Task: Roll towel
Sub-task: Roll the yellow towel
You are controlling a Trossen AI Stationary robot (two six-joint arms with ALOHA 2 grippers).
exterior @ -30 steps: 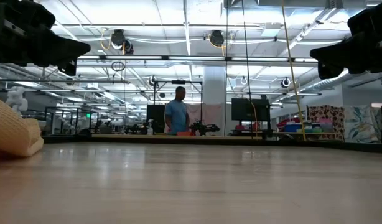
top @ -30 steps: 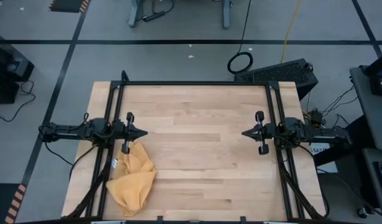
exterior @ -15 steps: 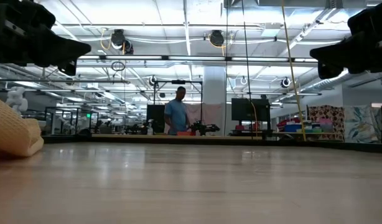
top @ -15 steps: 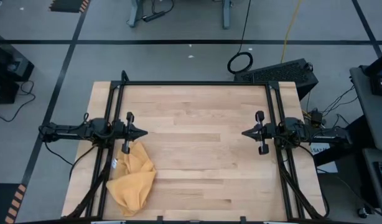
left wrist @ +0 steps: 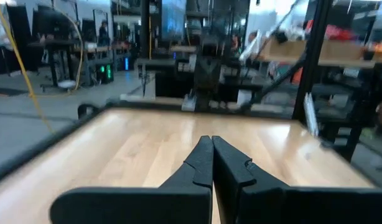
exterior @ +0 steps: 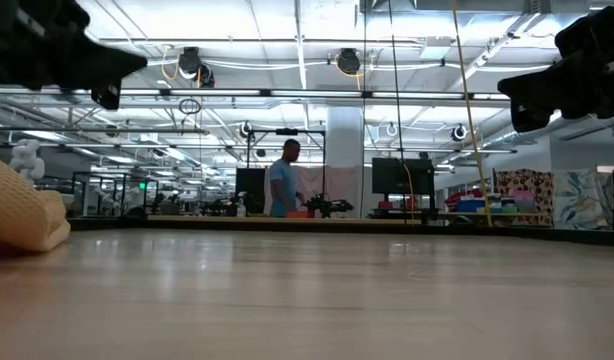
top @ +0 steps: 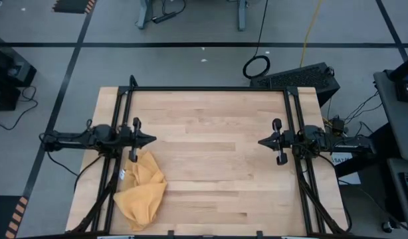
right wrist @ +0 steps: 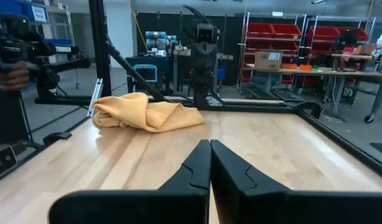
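The robot's left gripper will close on the edge of the mustard-yellow towel [top: 165, 180] that faces the bare middle of the table.
The mustard-yellow towel [top: 141, 189] lies crumpled in a heap on the wooden table [top: 210, 119] near its front left corner; it also shows in the right wrist view [right wrist: 147, 112] and at the left edge of the low view [exterior: 17, 205]. My left gripper [top: 153, 140] hovers shut above the table's left side, just beyond the towel's far end, pointing level toward the right. My right gripper [top: 260, 141] hovers shut at the table's right side, pointing level toward the left. Both sets of fingertips meet in their wrist views [left wrist: 209, 142] [right wrist: 209, 144].
A black frame [top: 210, 89] runs along the table's far edge and down both sides. The wide middle of the table lies bare between the grippers. A person [exterior: 283, 185] stands far off in the room behind the table.
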